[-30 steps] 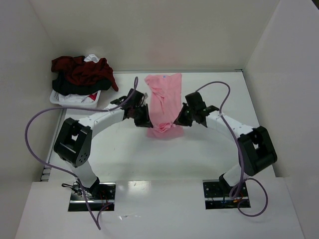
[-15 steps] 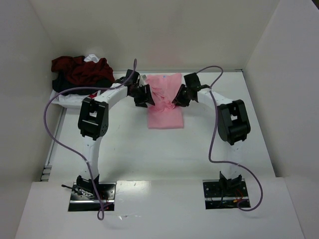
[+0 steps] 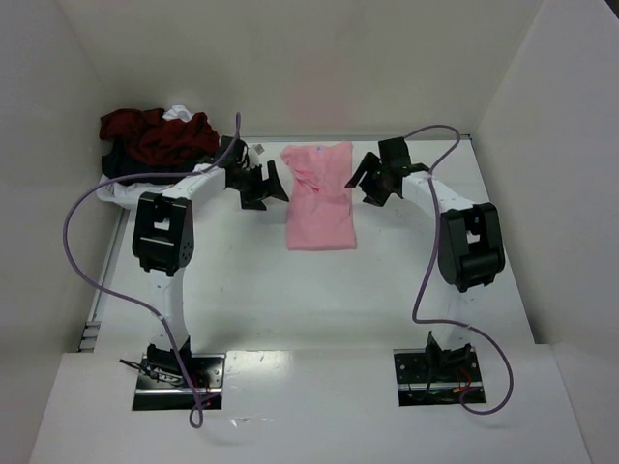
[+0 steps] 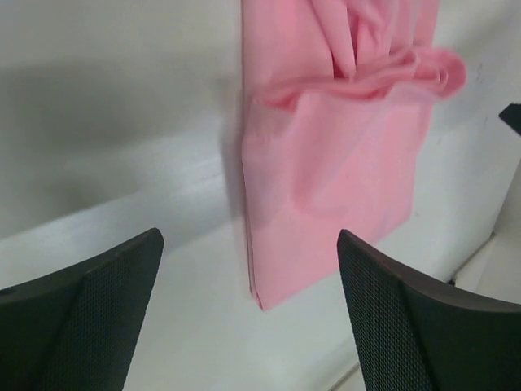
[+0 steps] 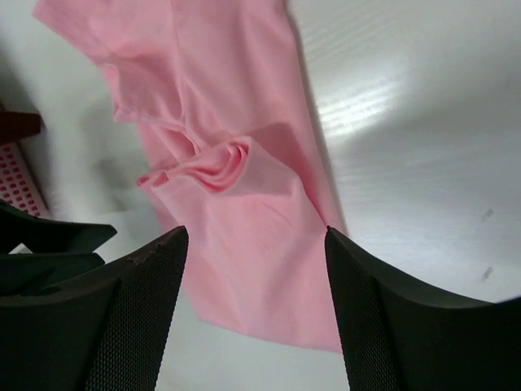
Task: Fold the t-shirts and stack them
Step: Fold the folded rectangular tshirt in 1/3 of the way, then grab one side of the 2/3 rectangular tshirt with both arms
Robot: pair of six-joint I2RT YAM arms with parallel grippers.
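I go next with my left gripper to the near corner [image 3: 289,247] [image 4: 263,304] of the light pink t-shirt, on the basket's side, and close it there.
A light pink t-shirt [image 3: 319,198] lies folded into a narrow strip on the white table [image 3: 290,290], with a bunched crease across its middle [image 5: 220,163]. My left gripper [image 3: 267,184] hovers just left of it, open and empty. My right gripper [image 3: 371,182] hovers just right of it, also open and empty. In the left wrist view the shirt's [image 4: 342,147] folded corner lies between and beyond the spread fingers [image 4: 81,318]. In the right wrist view the shirt [image 5: 236,204] shows between the wide jaws. More t-shirts, dark red, black and white, are heaped [image 3: 155,140] at the far left.
The heap sits on a small white plastic basket [image 3: 121,193] against the left wall. White walls close in the table at the back and on both sides. Purple cables [image 3: 77,232] loop off both arms.
Both grippers carried the pink shirt toward the far side, then opened, let it go and drew apart to either side. The shirt now lies flat.
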